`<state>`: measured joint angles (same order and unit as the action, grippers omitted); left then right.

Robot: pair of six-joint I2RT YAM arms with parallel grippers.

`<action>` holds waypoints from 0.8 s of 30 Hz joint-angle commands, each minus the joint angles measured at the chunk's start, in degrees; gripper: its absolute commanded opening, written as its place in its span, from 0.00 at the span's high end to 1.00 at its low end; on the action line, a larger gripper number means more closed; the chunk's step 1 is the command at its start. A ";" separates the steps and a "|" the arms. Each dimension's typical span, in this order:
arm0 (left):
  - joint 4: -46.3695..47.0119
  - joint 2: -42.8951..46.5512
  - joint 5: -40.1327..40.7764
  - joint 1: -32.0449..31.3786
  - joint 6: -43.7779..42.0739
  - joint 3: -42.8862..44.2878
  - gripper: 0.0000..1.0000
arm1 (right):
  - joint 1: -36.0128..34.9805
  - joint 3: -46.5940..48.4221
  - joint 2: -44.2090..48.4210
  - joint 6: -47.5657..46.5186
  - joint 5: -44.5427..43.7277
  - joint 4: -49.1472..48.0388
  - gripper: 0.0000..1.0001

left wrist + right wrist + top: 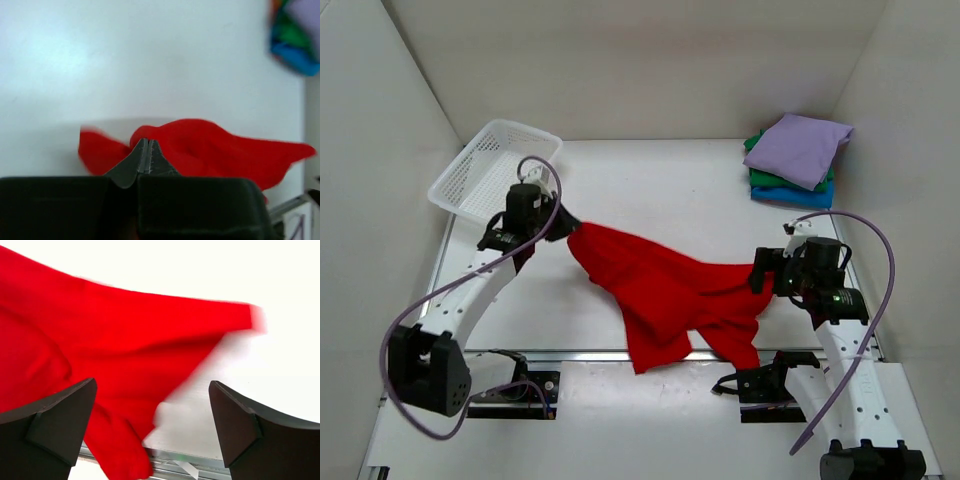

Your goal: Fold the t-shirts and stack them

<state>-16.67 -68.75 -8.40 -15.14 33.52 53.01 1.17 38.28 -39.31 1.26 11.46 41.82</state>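
Note:
Next, I close my right gripper on the far corner (769,279) (246,316) of the red t-shirt, the corner nearest the stack of folded shirts.
The bright red t-shirt (665,285) lies spread and rumpled across the middle of the table, its lower part reaching over the metal rail. My left gripper (563,226) is shut on the shirt's left edge; in the left wrist view its fingertips (146,145) are pressed together with red cloth (210,150) behind them. My right gripper (760,272) is open at the shirt's right edge; in the right wrist view the red cloth (100,350) lies between and beyond the spread fingers (65,415), blurred, not held. Folded lavender (802,147), green (758,178) and blue (790,196) shirts are stacked at the back right.
A white plastic mesh basket (490,170) sits at the back left, just behind my left arm. White walls close in the table on three sides. A metal rail (590,354) runs along the near edge. The stack also shows blurred in the left wrist view (295,40).

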 commanded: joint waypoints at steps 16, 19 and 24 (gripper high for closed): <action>23.07 -21.24 8.31 7.14 -6.62 1.12 0.45 | -3.63 -0.84 -0.16 0.32 -1.36 -2.63 0.05; 24.31 -26.32 13.57 7.31 -5.92 5.42 0.41 | -3.19 -0.49 -0.59 0.41 -1.53 -3.24 0.05; 27.29 -33.99 18.32 9.33 -4.78 12.10 0.41 | -2.14 -0.75 0.20 0.41 -1.53 -3.50 0.06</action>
<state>6.33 -101.54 4.58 -7.20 28.10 61.36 -1.39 38.11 -39.90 1.41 10.50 40.86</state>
